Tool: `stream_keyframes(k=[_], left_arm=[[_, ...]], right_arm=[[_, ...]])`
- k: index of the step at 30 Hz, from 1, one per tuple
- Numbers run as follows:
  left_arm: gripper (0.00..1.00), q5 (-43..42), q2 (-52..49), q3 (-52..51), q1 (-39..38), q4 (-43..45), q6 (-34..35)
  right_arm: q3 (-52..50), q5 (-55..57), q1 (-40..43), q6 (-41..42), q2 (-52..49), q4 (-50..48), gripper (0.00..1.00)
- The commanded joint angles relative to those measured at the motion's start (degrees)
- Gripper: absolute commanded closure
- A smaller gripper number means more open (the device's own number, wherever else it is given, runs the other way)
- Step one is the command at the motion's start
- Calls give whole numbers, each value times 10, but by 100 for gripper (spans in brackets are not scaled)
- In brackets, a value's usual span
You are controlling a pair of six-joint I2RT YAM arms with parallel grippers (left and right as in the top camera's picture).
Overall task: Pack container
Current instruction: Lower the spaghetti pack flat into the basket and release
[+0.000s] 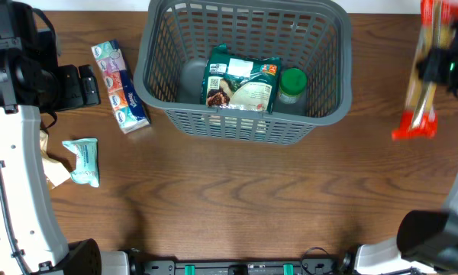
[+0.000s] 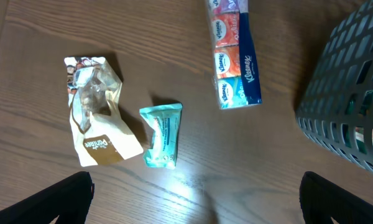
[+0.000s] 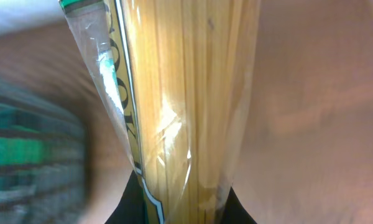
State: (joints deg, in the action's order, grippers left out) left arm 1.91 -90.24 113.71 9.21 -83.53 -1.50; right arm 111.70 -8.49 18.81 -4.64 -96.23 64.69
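Note:
I need to use my right gripper to lay the spaghetti packet across the front part of the green food pouch (image 1: pixel 249 92) in the container.
The large dark grey slotted container (image 1: pixel 168 95) stands at the back centre and holds a green food pouch (image 1: pixel 240 80) and a green-lidded jar (image 1: pixel 292 84). Its corner shows in the left wrist view (image 2: pixel 348 112). My right gripper (image 1: pixel 443 65) is shut on a clear spaghetti packet (image 3: pixel 180 106) with red ends (image 1: pixel 416 122), held above the table at the far right. My left gripper (image 2: pixel 196 205) is open and empty, above the table left of the container. A tissue multipack (image 2: pixel 236 56), a teal wipes pack (image 2: pixel 161 134) and a tan snack bag (image 2: pixel 96 118) lie below it.
The tissue multipack (image 1: pixel 120 85) lies just left of the container, and the wipes pack (image 1: pixel 82 162) and snack bag (image 1: pixel 53 164) sit near the table's left edge. Arm bases stand at the front corners.

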Motion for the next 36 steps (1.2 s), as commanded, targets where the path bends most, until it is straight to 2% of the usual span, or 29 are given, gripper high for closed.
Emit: stream_keyframes(k=[1, 6, 12, 16, 21, 27, 33, 35, 36], left_arm=[[1, 2, -1, -3, 2, 0, -3], [1, 2, -1, -3, 2, 0, -3], [2, 0, -1, -3, 2, 0, -3], [1, 0, -1, -3, 2, -3, -3], [1, 0, -1, -3, 2, -3, -3], [1, 0, -1, -3, 2, -3, -3], [1, 0, -1, -3, 2, -3, -3], [1, 0, -1, -3, 2, -3, -3], [1, 0, -1, -3, 2, -3, -3]], right_arm=[[97, -37, -75, -76, 30, 9, 99], [148, -63, -213, -248, 30, -9, 99], [148, -63, -342, -387, 7, -70, 99], [148, -68, -381, -422, -35, -81, 99], [148, -68, -395, -501, -119, -16, 99], [148, -68, -398, -507, -221, 44, 99], [147, -68, -399, -503, -270, 56, 99], [147, -68, -399, -502, -276, 56, 98], [146, -68, -399, -502, -276, 56, 93]])
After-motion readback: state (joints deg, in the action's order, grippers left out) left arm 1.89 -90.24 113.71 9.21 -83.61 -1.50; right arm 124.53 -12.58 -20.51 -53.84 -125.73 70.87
